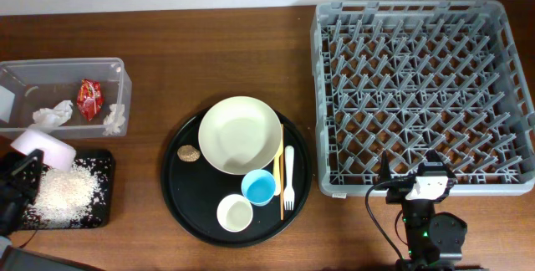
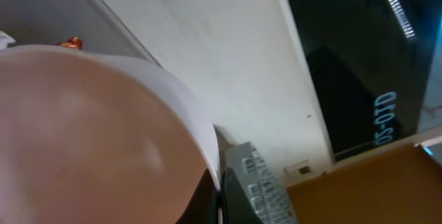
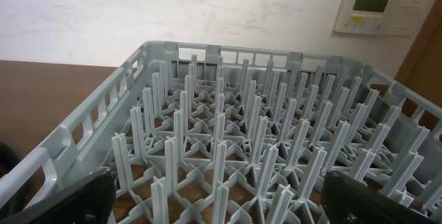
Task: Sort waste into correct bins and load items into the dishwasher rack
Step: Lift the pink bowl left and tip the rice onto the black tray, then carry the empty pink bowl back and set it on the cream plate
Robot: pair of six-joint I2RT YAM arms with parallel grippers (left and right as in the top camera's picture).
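Note:
I need to release the pink bowl from my left gripper on the cream plate (image 1: 236,132) in the round black tray.
My left gripper (image 1: 25,169) is shut on the rim of the pink bowl (image 1: 42,145) and holds it tilted over the shallow black tray (image 1: 102,161), where white rice grains (image 1: 65,189) lie in a heap. In the left wrist view the bowl (image 2: 83,134) fills the left side, its rim between the fingers (image 2: 219,200). The clear tub (image 1: 63,69) holds white tissues (image 1: 52,114) and the red wrapper (image 1: 89,99). My right gripper (image 1: 422,183) is open and empty at the front edge of the grey rack (image 1: 422,10); the right wrist view shows its fingers (image 3: 217,200) wide apart over the pegs (image 3: 228,134).
The round black tray (image 1: 180,200) carries the cream plate (image 1: 240,135), blue cup (image 1: 258,187), small cream cup (image 1: 235,213), yellow utensil (image 1: 279,166), white fork (image 1: 288,179) and a brown food bit (image 1: 188,153). Bare wood lies between tub and rack.

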